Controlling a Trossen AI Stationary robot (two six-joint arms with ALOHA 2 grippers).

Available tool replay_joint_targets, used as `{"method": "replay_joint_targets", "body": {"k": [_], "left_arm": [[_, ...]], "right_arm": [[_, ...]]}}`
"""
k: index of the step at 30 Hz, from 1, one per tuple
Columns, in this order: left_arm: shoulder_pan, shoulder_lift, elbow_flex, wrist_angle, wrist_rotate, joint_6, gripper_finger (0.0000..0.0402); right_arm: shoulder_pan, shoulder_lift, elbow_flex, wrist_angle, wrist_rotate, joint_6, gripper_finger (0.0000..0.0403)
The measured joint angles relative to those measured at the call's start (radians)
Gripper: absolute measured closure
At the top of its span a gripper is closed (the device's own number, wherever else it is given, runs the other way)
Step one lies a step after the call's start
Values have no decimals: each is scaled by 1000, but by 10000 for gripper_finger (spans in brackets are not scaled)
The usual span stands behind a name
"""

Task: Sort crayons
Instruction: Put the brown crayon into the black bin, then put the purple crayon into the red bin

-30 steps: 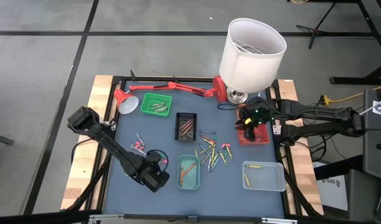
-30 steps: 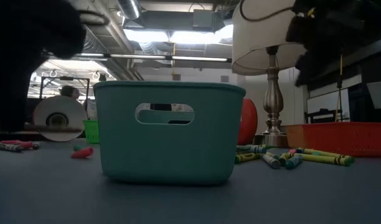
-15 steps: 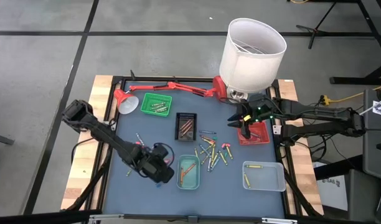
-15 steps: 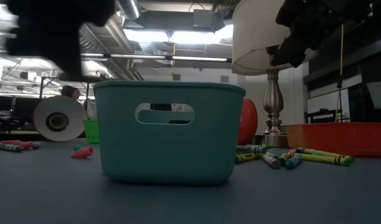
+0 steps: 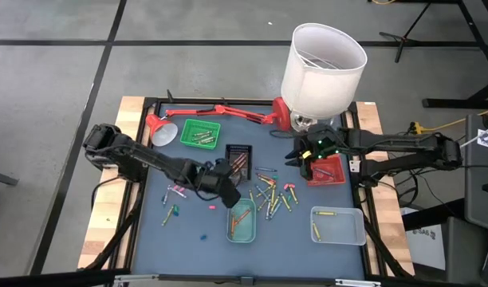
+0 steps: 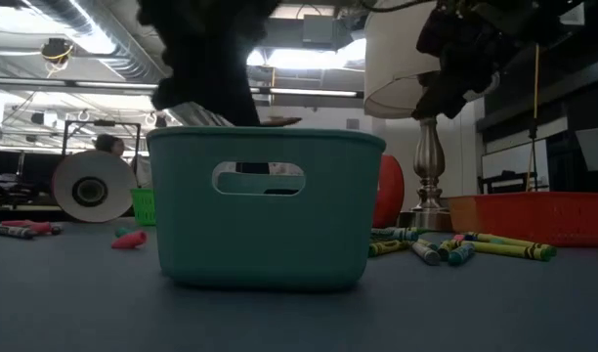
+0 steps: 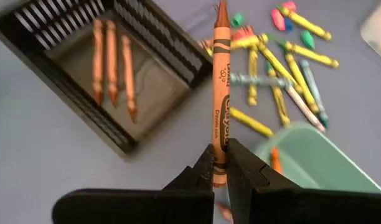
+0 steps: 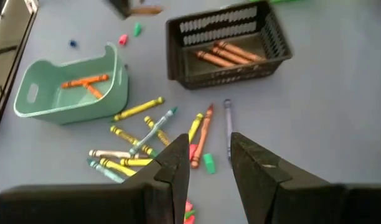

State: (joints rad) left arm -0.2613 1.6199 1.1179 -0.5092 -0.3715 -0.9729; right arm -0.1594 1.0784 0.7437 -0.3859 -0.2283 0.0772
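Observation:
The purple crayon close to its pointed end (image 5: 274, 170) (image 8: 230, 150), at the far edge of the loose heap, will be gripped by my right gripper.
My left gripper (image 5: 231, 194) is shut on a brown crayon (image 7: 221, 93), above the gap between the black tray (image 5: 238, 162) and the teal tray (image 5: 242, 221). The black tray holds brown crayons (image 7: 111, 62) and the teal tray orange ones (image 8: 84, 83). A loose heap of crayons (image 5: 269, 194), mostly yellow, lies flat on the mat right of the teal tray. My right gripper (image 8: 209, 163) hangs open above the heap's far right side, near the red tray (image 5: 328, 170). A few more crayons (image 5: 174, 193) lie at the left. My left gripper pinches the brown crayon by its butt end (image 7: 220, 169) between the two fingers (image 7: 203, 167). The crayon lies along the fingers and sticks out forward past their tips, lifted clear of the table, its pointed tip (image 7: 221, 7) farthest from the gripper.
A green tray (image 5: 200, 133) stands at the back left and a clear tray (image 5: 337, 225) with yellow crayons at the front right. A red desk lamp (image 5: 220, 112) lies along the far edge. A white-shaded table lamp (image 5: 322, 68) stands at the back right.
My left gripper, still shut, has swung up from the table's near left area toward the right and far side, rolling as it went, and now hangs between the black and teal trays. My right gripper has drifted slightly toward the table's left and tipped.

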Motion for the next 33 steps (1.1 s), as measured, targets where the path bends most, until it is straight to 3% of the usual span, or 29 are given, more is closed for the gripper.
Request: {"method": "replay_joint_targets", "body": {"k": [4, 13, 22, 33], "left_arm": [[59, 0, 0, 4, 0, 57, 397], [149, 0, 0, 5, -2, 120, 397], [181, 3, 0, 5, -5, 220, 394], [181, 3, 0, 6, -6, 253, 308]], "right_arm": [[35, 65, 0, 39, 6, 0, 288], [75, 225, 0, 163, 150, 0, 288], [75, 376, 0, 244, 168, -1, 288], [74, 502, 0, 313, 169, -3, 288]]}}
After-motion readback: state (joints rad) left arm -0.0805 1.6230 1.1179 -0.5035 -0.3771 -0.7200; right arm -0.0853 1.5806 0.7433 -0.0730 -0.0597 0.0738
